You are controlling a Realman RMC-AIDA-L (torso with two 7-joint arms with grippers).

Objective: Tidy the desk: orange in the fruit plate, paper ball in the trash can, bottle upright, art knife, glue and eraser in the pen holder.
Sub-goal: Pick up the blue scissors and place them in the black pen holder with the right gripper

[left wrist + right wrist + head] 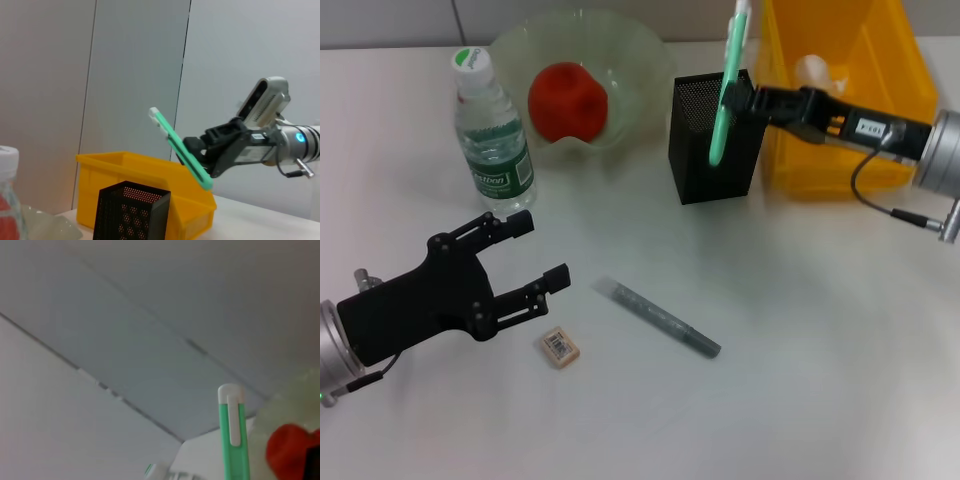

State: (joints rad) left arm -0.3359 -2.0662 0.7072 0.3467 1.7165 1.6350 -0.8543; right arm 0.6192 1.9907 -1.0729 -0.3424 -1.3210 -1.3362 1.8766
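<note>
My right gripper will let go of the green art knife inside the black pen holder (730,102), toward its trash can side.
My right gripper (734,98) is shut on the green art knife (728,85), which it holds at a clear slant near the black mesh pen holder (713,140). The left wrist view shows the art knife (180,150) tilted above the pen holder (131,210). The orange (568,100) lies in the pale-green fruit plate (645,65). The bottle (492,135) stands upright. The paper ball (815,72) sits in the yellow trash can (880,60). My left gripper (542,250) hovers open, just left of the tan eraser (560,346). A grey glue stick (665,318) lies flat on the desk.
The white desk (820,330) runs to a grey wall behind the containers. The bottle stands close to the far side of my left gripper. The trash can touches the pen holder's right side.
</note>
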